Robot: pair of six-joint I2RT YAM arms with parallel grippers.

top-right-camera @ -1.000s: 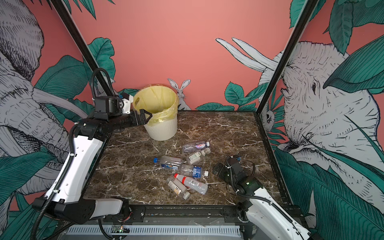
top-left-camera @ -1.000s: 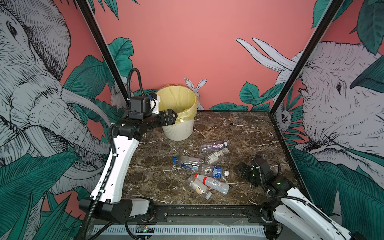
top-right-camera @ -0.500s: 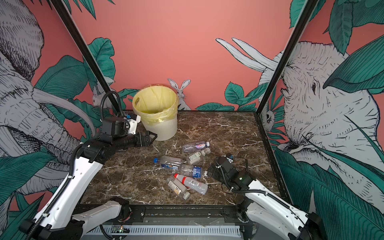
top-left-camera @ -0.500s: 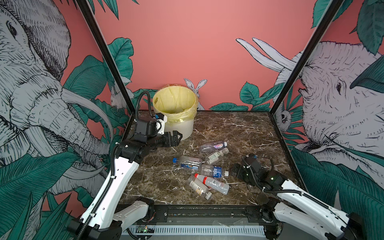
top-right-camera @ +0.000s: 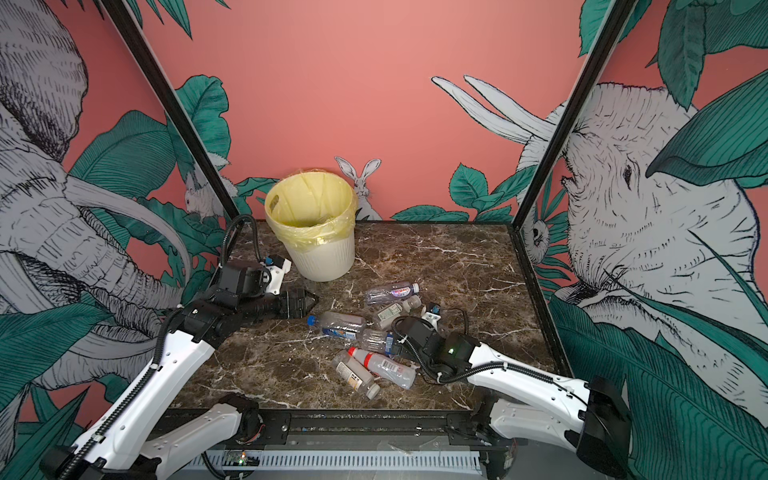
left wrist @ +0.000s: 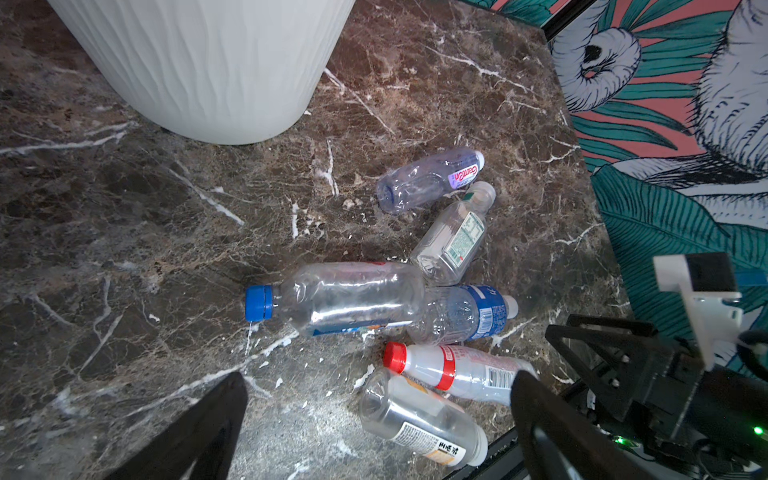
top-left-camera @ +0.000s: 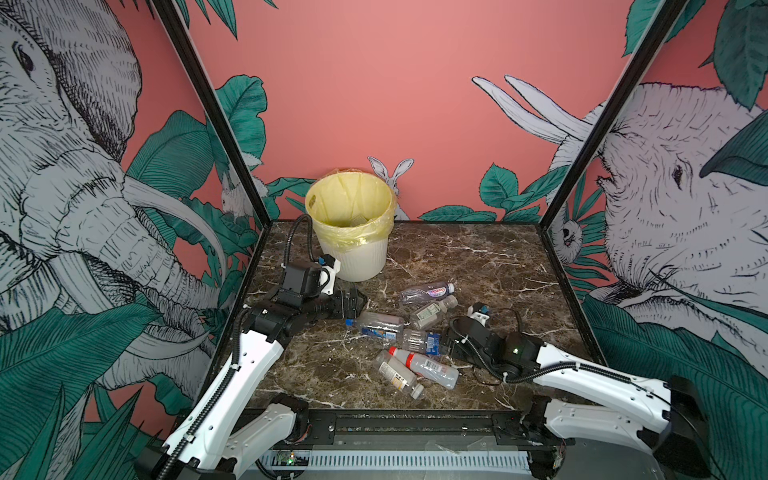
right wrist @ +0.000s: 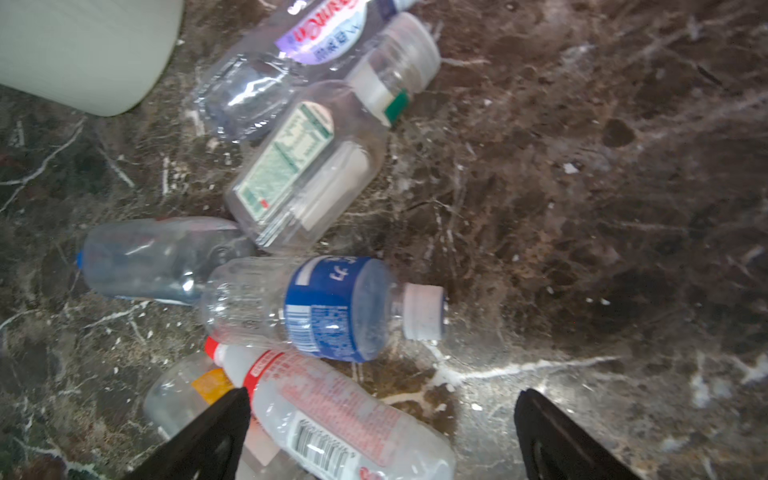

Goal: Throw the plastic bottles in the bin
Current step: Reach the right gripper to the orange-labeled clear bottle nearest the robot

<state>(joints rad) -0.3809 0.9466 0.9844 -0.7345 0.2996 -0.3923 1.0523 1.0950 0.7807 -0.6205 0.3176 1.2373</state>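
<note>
The labelled middle [top-left-camera: 396,373] [right wrist: 260,444] of the clear bottle lying between the red-capped bottle and the black front rail will be gripped by my right gripper.
The cream ribbed bin [top-left-camera: 358,257] [top-right-camera: 328,259] with a yellow bag stands at the back left. Several plastic bottles lie in a cluster mid-table: a blue-capped clear one [top-left-camera: 376,324] [left wrist: 345,297], a blue-labelled one [right wrist: 316,307] and a red-capped one [top-left-camera: 424,365] [right wrist: 332,411]. My left gripper [top-left-camera: 361,305] [left wrist: 380,380] hangs open and empty, well above the table just left of the blue cap. My right gripper [top-right-camera: 397,345] [right wrist: 384,395] is open at the cluster's right side, above the blue-labelled bottle's white-capped end, gripping nothing.
Brown marble table [top-left-camera: 478,257] boxed in by painted walls and black corner posts [top-left-camera: 557,199]. The black front rail [top-left-camera: 395,419] runs close in front of the nearest bottles. The right arm [left wrist: 665,374] shows in the left wrist view, close to the cluster.
My left arm came down from the bin's rim toward the bottles, still well above the table. The right gripper slid left toward the cluster. Both stayed open.
</note>
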